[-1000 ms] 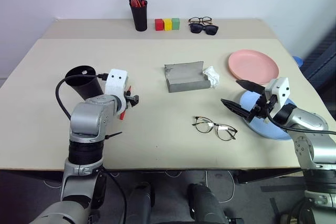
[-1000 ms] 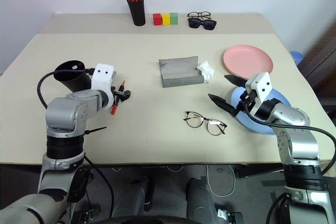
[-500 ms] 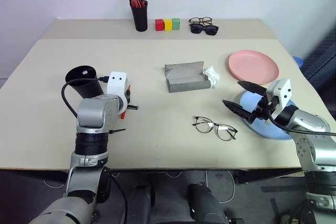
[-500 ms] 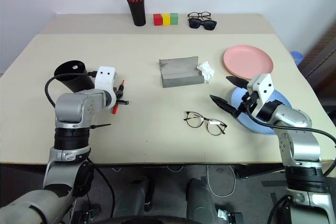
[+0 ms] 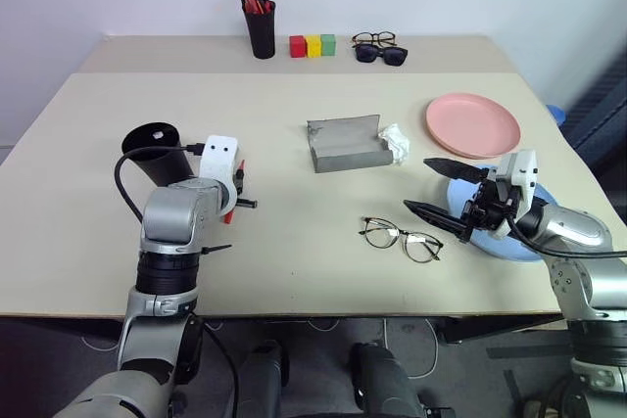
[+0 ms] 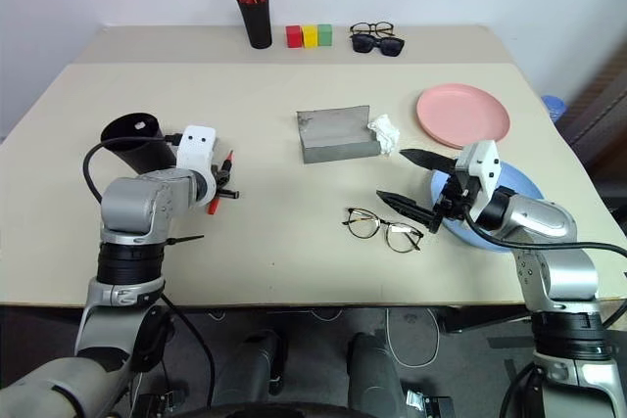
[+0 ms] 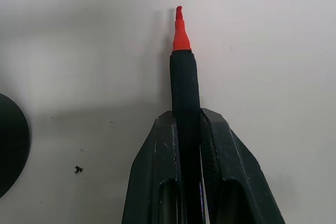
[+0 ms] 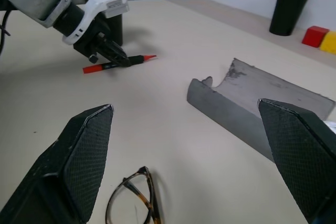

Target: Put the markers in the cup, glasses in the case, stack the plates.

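Note:
The red marker will leave my left gripper inside the opening of the black cup [image 5: 147,136], leaning on its far rim. The marker is now low over the table.
My left gripper [image 5: 238,191] is shut on a red marker [image 7: 184,82] with a black section, held low over the table just right of the black cup [image 5: 156,151]. The marker's red tip points away from the fingers. My right gripper [image 5: 419,184] is open wide, hovering above the light blue plate [image 5: 516,241], its fingertips reaching left above the wire-rimmed glasses [image 5: 400,239]. The glasses lie flat on the table. The grey case [image 5: 345,144] lies open behind them. The pink plate [image 5: 472,124] sits at the right, behind the blue one.
A crumpled white cloth [image 5: 395,142] lies against the case's right end. At the back stand a black pen holder with markers [image 5: 261,28], three coloured blocks [image 5: 313,45], and sunglasses with another pair of spectacles [image 5: 380,48].
My left gripper's fingers have closed on the red marker. My right gripper has swung left, bringing its fingertips closer to the glasses.

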You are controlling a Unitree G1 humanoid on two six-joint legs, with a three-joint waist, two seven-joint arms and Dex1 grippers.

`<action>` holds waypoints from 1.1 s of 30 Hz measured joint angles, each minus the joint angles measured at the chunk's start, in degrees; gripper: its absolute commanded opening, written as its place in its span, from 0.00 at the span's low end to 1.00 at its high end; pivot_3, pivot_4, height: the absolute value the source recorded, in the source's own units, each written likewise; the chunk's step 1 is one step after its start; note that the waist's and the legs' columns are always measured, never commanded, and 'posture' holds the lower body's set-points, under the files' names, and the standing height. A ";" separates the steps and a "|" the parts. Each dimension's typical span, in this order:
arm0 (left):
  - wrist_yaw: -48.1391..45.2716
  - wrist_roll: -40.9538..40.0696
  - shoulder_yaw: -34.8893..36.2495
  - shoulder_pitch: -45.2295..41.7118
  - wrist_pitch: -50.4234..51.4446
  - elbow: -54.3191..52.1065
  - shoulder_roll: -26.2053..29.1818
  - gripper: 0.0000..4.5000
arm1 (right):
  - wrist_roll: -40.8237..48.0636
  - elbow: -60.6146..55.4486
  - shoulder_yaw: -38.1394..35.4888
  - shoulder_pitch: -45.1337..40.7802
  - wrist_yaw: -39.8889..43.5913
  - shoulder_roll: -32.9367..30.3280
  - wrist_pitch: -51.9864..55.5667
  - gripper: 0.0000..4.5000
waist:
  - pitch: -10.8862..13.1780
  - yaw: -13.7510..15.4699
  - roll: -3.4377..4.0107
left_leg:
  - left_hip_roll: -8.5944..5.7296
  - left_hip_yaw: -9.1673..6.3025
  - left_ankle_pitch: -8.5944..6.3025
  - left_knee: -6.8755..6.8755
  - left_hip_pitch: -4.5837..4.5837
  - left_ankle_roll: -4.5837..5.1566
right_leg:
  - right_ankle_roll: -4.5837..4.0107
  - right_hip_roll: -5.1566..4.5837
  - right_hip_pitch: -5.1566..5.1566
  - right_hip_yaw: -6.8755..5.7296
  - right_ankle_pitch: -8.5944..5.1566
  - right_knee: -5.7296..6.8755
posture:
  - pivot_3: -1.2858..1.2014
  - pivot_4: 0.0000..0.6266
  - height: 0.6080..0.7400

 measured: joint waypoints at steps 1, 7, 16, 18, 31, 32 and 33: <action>-0.95 -0.62 -0.55 0.95 -0.20 -1.52 0.40 0.01 | -0.01 0.00 0.31 -0.31 -0.01 0.00 0.00 1.00 | 0.00 0.00 0.00 | 0.00 0.00 0.00 -0.02 0.00 0.00 | 0.00 0.00 -0.01 0.00 0.00 -0.01 | 0.52 0.24 1.00; -8.22 -2.37 -10.20 9.15 -17.53 -20.33 4.56 0.01 | -0.68 0.02 1.17 -1.15 -0.37 0.03 -0.19 1.00 | 0.01 0.13 -0.02 | 0.00 0.04 -0.01 -0.09 -0.06 -0.02 | -0.05 -0.04 -0.08 0.05 -0.01 -0.09 | 0.52 0.24 1.00; 8.79 8.51 -2.86 8.71 -51.66 -16.45 1.09 0.01 | -1.75 0.92 1.22 -2.20 -0.87 0.18 -1.72 1.00 | 0.00 0.16 0.00 | 0.00 0.05 0.00 -0.05 -0.03 0.00 | -0.09 -0.05 -0.06 0.05 0.03 -0.10 | 0.52 0.24 1.00; 15.19 10.36 2.62 7.35 -60.76 -10.55 0.52 0.01 | -1.82 1.38 1.26 -2.40 -1.02 0.69 -1.84 1.00 | 0.00 0.14 0.00 | 0.00 0.06 0.00 -0.07 -0.02 0.01 | -0.07 -0.05 -0.07 0.05 0.04 -0.10 | 0.52 0.24 1.00; 23.99 15.71 8.70 9.69 -78.95 7.21 2.97 0.01 | -2.82 1.65 3.09 -4.21 -2.72 1.65 -1.67 1.00 | 0.00 1.04 -0.01 | -0.03 0.07 0.00 -0.01 -0.03 0.01 | 0.08 -0.03 -0.03 0.04 0.12 -0.08 | 0.52 0.24 1.00; 24.23 15.86 8.69 10.37 -79.28 7.90 2.69 0.01 | -2.82 1.65 3.09 -4.20 -2.74 1.65 -1.64 1.00 | 0.00 1.05 -0.02 | -0.03 0.07 0.00 -0.01 -0.03 0.01 | 0.08 -0.03 -0.02 0.04 0.12 -0.08 | 0.52 0.24 1.00; 24.41 15.89 8.68 10.84 -79.63 8.37 2.39 0.01 | -2.81 1.64 3.09 -4.20 -2.76 1.65 -1.63 1.00 | 0.00 1.08 -0.02 | -0.03 0.07 0.00 0.00 -0.03 0.01 | 0.09 -0.03 -0.02 0.04 0.12 -0.08 | 0.52 0.24 1.00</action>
